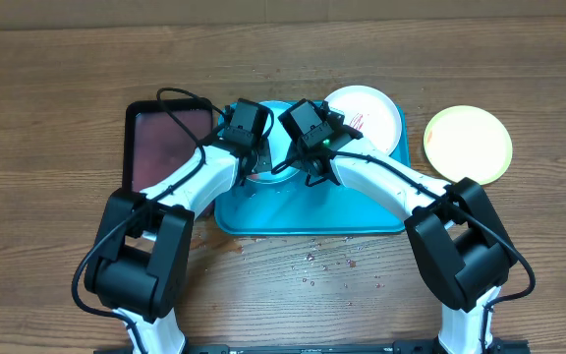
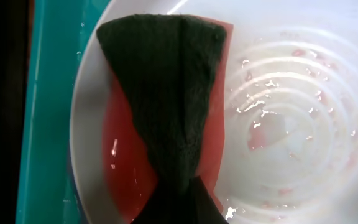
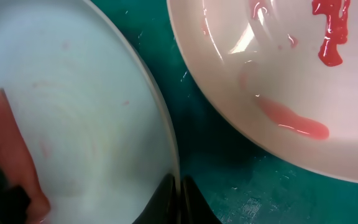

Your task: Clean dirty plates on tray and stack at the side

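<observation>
The robot's left gripper will release the sponge in the front half of the dark-red tray (image 1: 179,177), next to the turquoise tray.
The turquoise tray (image 1: 293,218) holds two plates. In the left wrist view a pale mint plate (image 2: 291,124) lies wet with faint pink specks. My left gripper (image 2: 179,202) is shut on a sponge (image 2: 166,106), dark green over red, which lies flat on the plate's left half. My right gripper (image 3: 179,199) is shut on the same mint plate's (image 3: 86,93) rim, one finger on each side. Beside it a white plate (image 3: 278,74) carries red smears (image 3: 331,37); overhead, this white plate (image 1: 371,113) sits at the tray's far right corner. A yellow-green plate (image 1: 468,143) rests on the table right of the tray.
A dark-red tray with a black rim (image 1: 165,147) lies directly left of the turquoise one. The arms cross over the tray's left and right edges. Water droplets (image 1: 332,261) speckle the wooden table in front of the tray.
</observation>
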`<state>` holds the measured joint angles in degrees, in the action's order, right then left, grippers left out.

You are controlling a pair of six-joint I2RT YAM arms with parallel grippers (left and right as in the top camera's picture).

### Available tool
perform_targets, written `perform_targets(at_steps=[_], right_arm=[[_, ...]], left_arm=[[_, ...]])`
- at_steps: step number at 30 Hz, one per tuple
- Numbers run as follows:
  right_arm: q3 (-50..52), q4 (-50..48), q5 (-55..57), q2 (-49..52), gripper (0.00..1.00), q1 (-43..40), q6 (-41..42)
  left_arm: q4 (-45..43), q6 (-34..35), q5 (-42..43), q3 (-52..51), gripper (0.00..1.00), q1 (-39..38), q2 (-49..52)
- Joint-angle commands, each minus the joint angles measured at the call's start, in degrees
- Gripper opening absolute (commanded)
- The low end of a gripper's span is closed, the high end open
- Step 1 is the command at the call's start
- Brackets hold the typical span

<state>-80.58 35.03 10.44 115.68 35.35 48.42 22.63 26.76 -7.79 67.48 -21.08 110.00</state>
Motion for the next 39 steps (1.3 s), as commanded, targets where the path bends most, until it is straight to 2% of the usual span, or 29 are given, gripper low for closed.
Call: perform_targets(at_steps=[1,14,19,31,39], right_arm=[[-0.37,0.39,-0.04,-0.24,0.04,0.26,-0.68],[-0.37,0.44,-0.07,-0.24,0.04,0.26,-0.68],[-0.37,0.42,-0.07,-0.24,0.04,0.26,-0.68],[-0.37,0.46,-0.07,-0.24,0.04,0.26,-0.72],[-0.37,0.66,-0.07,-0.24,0.04,0.26,-0.90]], left_arm=[[-0.37,-1.09,-2.67,2.73,0.04,0.48,1.95],[-5.22,-2.78,0.76,3.17,0.04,0.50,2.23],[-5.31,-3.26,5.27,3.17,0.04,0.50,2.23],[-1.07,-14.03,21.05,3.17,0.04,0.48,2.23],[-0.33,-18.12,25.70,3.19,0.04,0.48,2.16]])
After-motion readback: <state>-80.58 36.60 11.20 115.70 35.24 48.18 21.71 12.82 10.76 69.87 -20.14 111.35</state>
